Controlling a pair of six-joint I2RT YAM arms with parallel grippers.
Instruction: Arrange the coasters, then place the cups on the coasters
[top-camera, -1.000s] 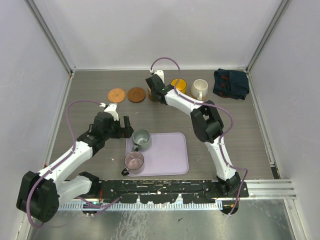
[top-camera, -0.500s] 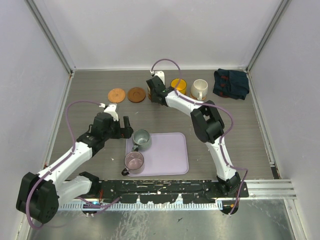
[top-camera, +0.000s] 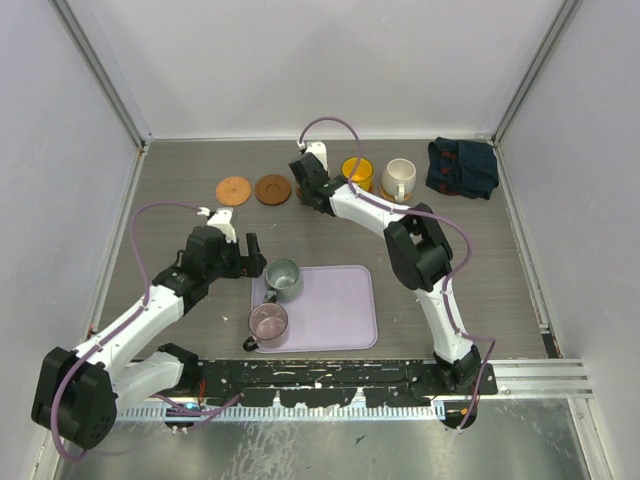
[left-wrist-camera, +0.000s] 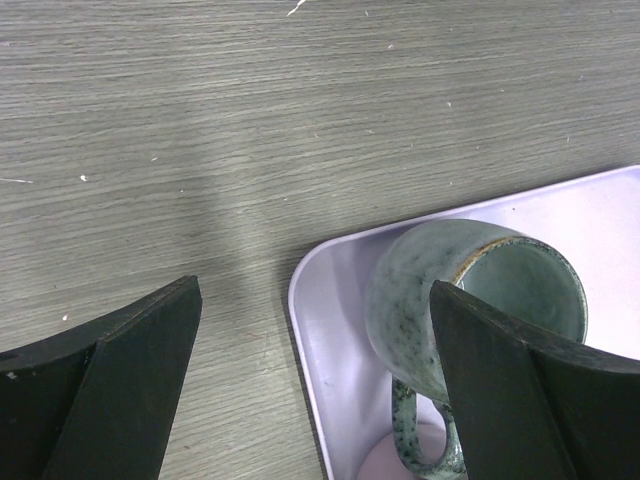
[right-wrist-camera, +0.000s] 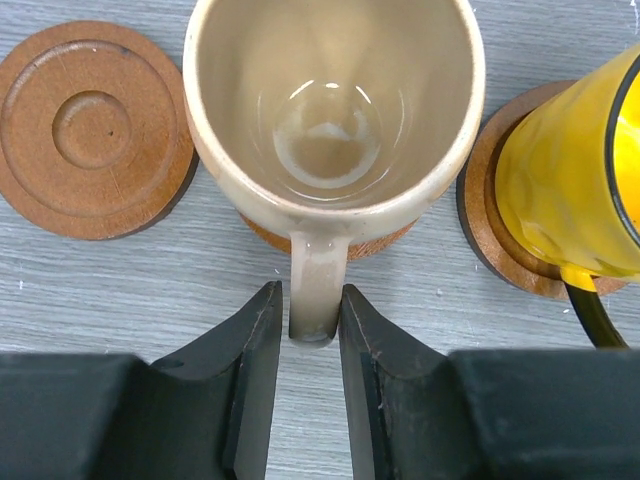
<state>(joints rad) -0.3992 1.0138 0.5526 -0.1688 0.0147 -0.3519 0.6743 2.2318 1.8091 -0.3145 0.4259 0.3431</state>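
Note:
Next, I move my left gripper to the grey-green cup's handle (top-camera: 270, 297) (left-wrist-camera: 446, 452), next to the pinkish-purple cup, and close it there.
A tan cup (right-wrist-camera: 330, 100) stands on a brown coaster (right-wrist-camera: 385, 238). Its handle points into my right gripper (right-wrist-camera: 312, 320), whose jaws stand just either side of the handle, open by a thin gap. Left of it lies an empty coaster (right-wrist-camera: 92, 130); on the right a yellow cup (right-wrist-camera: 570, 190) sits on its own coaster (right-wrist-camera: 490, 225). Seen from above, two bare coasters (top-camera: 233, 189) (top-camera: 272, 188) lie left of my right gripper (top-camera: 308, 185), and a white cup (top-camera: 399, 178) stands at the right. My left gripper (left-wrist-camera: 312, 290) is wide open beside the grey-green cup (left-wrist-camera: 420, 300) on the tray's corner.
A lavender tray (top-camera: 340, 310) lies near the front and holds the grey-green cup (top-camera: 283, 277) and a pinkish-purple cup (top-camera: 268, 321). A dark folded cloth (top-camera: 462, 166) lies at the back right. Grey walls close in the table on three sides.
The right arm's elbow has shifted slightly to the right while its gripper stays at the tan cup. The left arm has not moved.

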